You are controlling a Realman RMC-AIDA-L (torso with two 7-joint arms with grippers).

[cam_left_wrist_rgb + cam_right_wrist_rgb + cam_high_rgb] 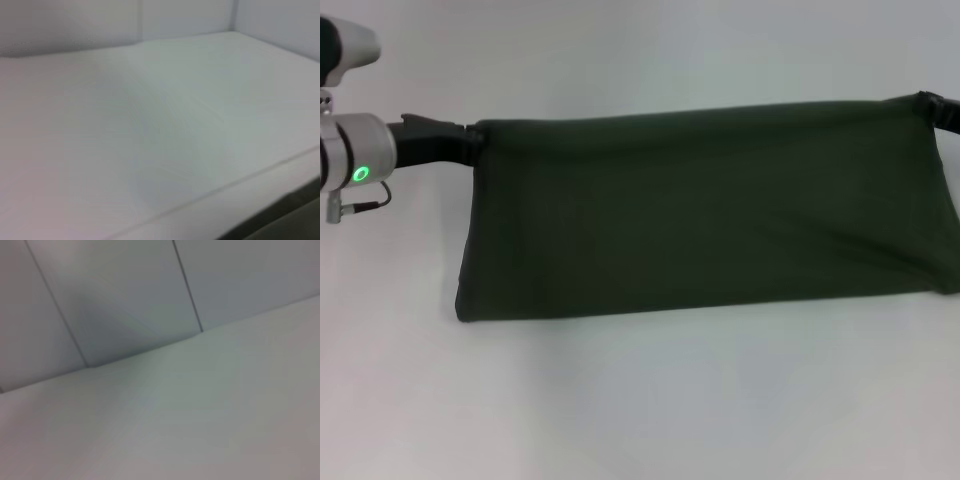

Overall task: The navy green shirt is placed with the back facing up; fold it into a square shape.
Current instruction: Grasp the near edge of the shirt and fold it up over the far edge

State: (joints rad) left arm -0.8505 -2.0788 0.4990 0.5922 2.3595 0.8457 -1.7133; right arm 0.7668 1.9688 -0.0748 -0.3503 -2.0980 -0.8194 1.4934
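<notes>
I need to release the navy green shirt's corner from my left gripper low over the table, just inside the cloth's far edge (504, 152).
The navy green shirt (705, 215) stretches as a wide dark olive band across the head view, its upper edge taut between both arms. My left gripper (472, 134) is shut on the upper left corner of the cloth. My right gripper (928, 101) is shut on the upper right corner, at the frame's edge. The lower edge of the shirt lies along the white table (640, 400), with the left lower corner sagging outward. A dark strip of the shirt (295, 220) shows in one corner of the left wrist view. The right wrist view does not show the shirt.
White table surface (150, 125) shows on the left, front and back sides of the shirt. Pale wall panels (125, 290) rise behind the table's far edge. My left arm's grey wrist with a green light (360, 173) reaches in from the left.
</notes>
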